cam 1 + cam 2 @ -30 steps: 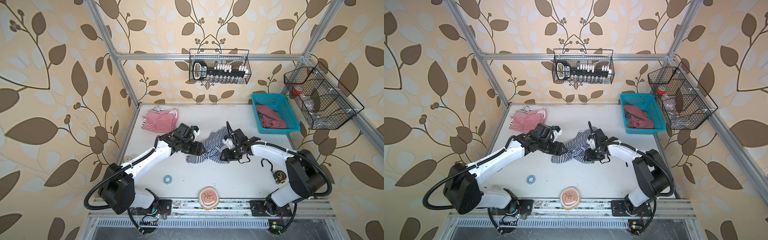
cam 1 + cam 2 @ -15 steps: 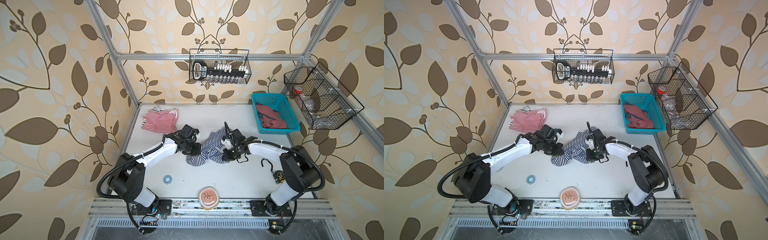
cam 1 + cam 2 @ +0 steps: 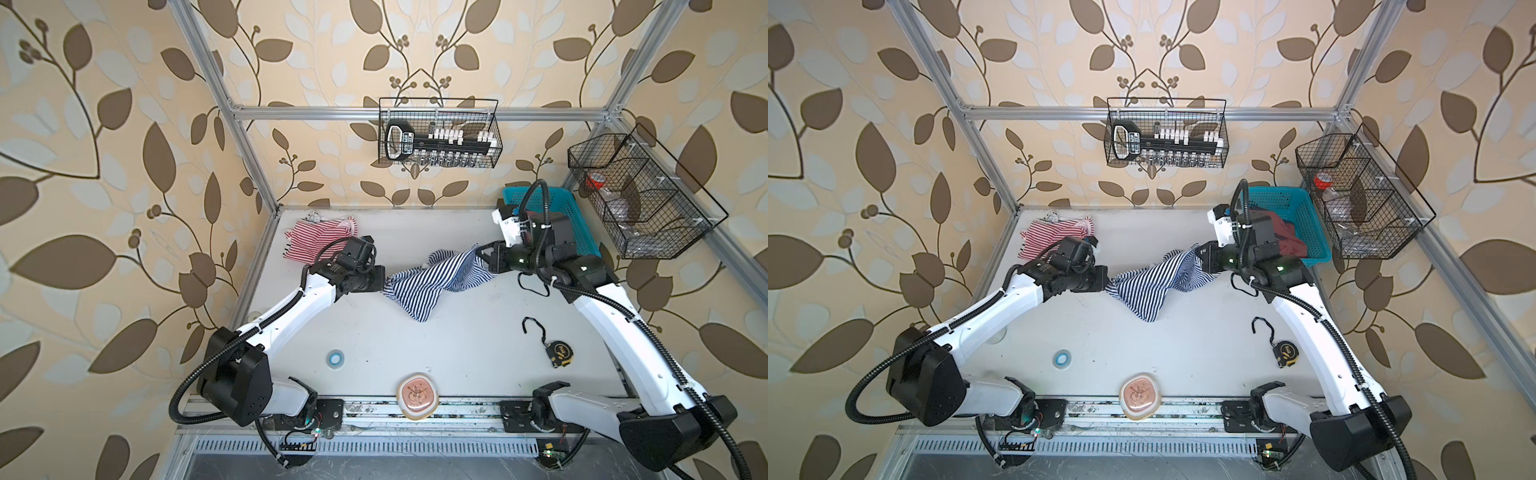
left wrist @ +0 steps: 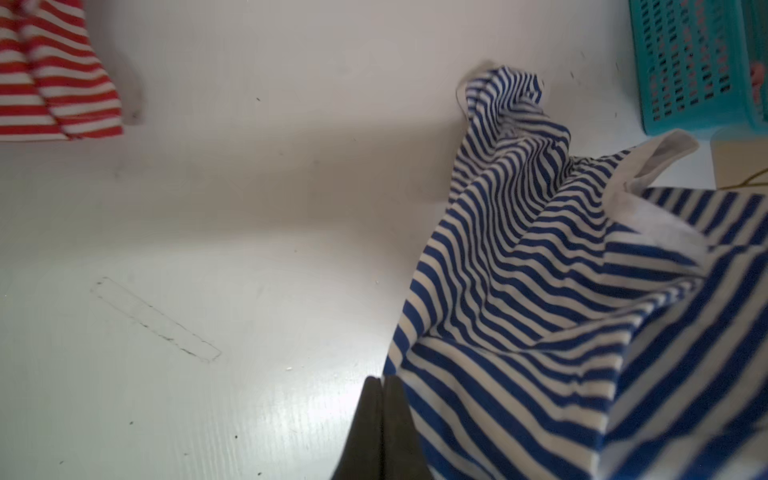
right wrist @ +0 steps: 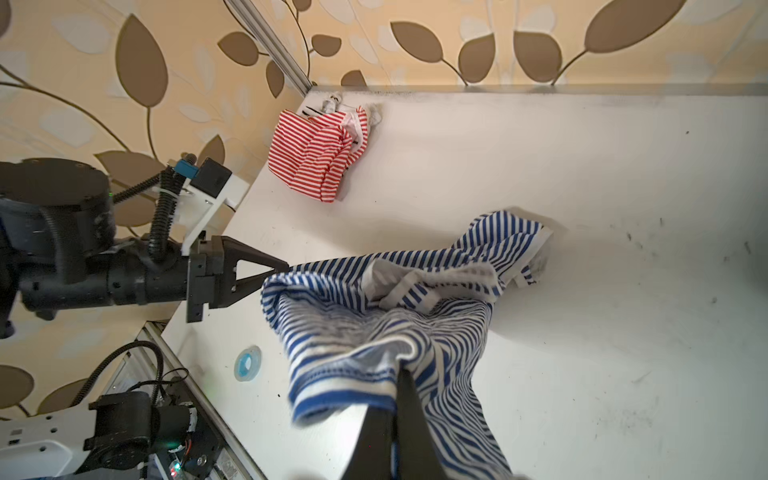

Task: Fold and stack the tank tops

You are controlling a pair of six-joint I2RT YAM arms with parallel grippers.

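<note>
The navy-and-white striped tank top hangs twisted from its pinched side edge, so the robot's left gripper needs to let go of it and take the loose flap's corner (image 3: 421, 316) before both grippers spread it.
The navy-and-white striped tank top (image 3: 428, 278) (image 3: 1150, 282) hangs stretched between my two grippers above the middle of the table, with a loose flap drooping toward the front. My left gripper (image 3: 384, 284) (image 4: 382, 380) is shut on its left edge. My right gripper (image 3: 478, 252) (image 5: 401, 374) is shut on a bunched, white-trimmed edge at the other end. The right wrist view also shows the left gripper (image 5: 282, 266) pinching the fabric. The red-and-white tank top (image 3: 320, 241) (image 5: 320, 158) lies crumpled in the far left corner, away from both grippers.
A teal basket (image 3: 540, 195) holding reddish cloth stands at the back right, just behind my right wrist. A tape measure (image 3: 559, 353) lies front right, a blue tape roll (image 3: 333, 357) front left, and a pink dish (image 3: 417, 397) sits at the front edge. Wire baskets (image 3: 438, 137) (image 3: 640, 199) hang on the walls.
Both grippers have shut on the navy top and raised it off the table. The arms moved apart, the right one up and toward the basket, so the cloth is drawn out between them.
</note>
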